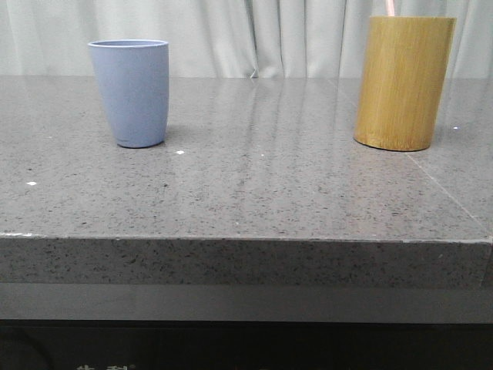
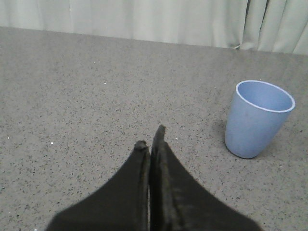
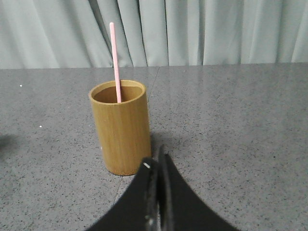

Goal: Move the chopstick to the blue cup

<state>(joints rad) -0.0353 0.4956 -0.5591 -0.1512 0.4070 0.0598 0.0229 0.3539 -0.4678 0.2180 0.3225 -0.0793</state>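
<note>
The robot's left gripper will next close on the rim of the blue cup (image 1: pixel 99 43) (image 2: pixel 237 88), on the side facing away from the bamboo cylinder.
The blue cup (image 1: pixel 130 92) stands upright at the table's back left; in the left wrist view the blue cup (image 2: pixel 257 119) looks empty. One pale pink straw (image 3: pixel 115 62) leans inside a bamboo cylinder (image 3: pixel 121 126); the front view shows only the straw tip (image 1: pixel 390 8) above the bamboo cylinder (image 1: pixel 403 82) at back right. My left gripper (image 2: pixel 150 137) is shut with nothing in it, off to one side of the blue cup. My right gripper (image 3: pixel 155 160) is shut and empty, well back from the cylinder. Neither gripper shows in the front view.
A grey speckled stone table (image 1: pixel 254 185) carries both containers, its front edge (image 1: pixel 246 239) near the camera. Pale curtains (image 1: pixel 254 35) hang behind the table.
</note>
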